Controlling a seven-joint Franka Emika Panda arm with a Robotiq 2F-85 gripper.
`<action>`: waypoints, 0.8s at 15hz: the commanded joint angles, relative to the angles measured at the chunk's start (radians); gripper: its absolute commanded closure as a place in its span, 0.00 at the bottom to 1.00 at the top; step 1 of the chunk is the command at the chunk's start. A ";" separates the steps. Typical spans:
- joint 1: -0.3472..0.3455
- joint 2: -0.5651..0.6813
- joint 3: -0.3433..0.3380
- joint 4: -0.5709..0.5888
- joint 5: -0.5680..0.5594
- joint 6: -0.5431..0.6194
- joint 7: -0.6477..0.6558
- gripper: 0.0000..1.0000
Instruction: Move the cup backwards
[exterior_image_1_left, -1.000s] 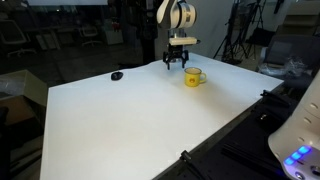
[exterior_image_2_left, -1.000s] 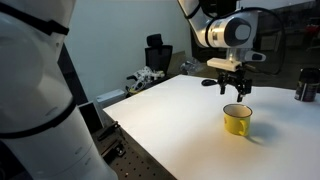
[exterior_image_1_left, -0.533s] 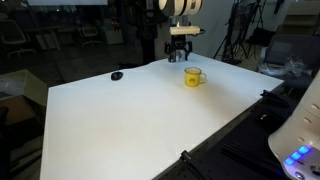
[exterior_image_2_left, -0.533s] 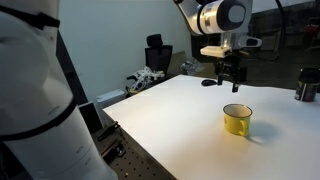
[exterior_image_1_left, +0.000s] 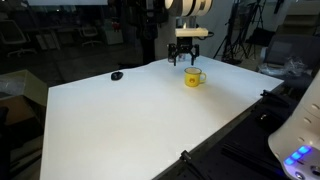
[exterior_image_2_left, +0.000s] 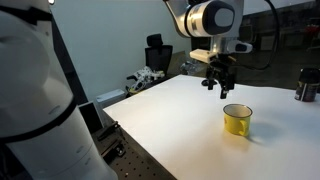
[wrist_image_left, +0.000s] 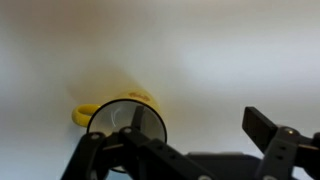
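Note:
The yellow cup's rim (exterior_image_1_left: 186, 70) (wrist_image_left: 165, 136) opposite its handle is next, and my gripper should go there and close on it, with one finger inside the cup.
The small yellow cup (exterior_image_1_left: 193, 77) stands upright on the white table (exterior_image_1_left: 130, 120), near its far edge; it also shows in the other exterior view (exterior_image_2_left: 237, 120). My gripper (exterior_image_1_left: 186, 59) hangs in the air above and a little behind the cup, open and empty (exterior_image_2_left: 215, 86). In the wrist view the cup (wrist_image_left: 118, 117) lies below, at the lower left, with its handle to the left, partly hidden by one finger. The gripper's fingers (wrist_image_left: 185, 145) are spread wide with nothing between them.
A small black flat object (exterior_image_1_left: 117, 75) lies on the table toward one far corner. A dark object (exterior_image_2_left: 306, 90) stands at the table's edge. Tripods and equipment stand behind the table. A white machine (exterior_image_1_left: 300, 140) sits beside it.
The gripper has risen and moved closer to the cup, staying open. The cup has not moved.

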 joint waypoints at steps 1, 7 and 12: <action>-0.038 -0.035 0.002 -0.060 0.036 0.061 -0.044 0.00; -0.121 0.008 0.002 -0.073 0.128 0.098 -0.178 0.00; -0.178 0.068 0.006 -0.010 0.151 0.097 -0.282 0.00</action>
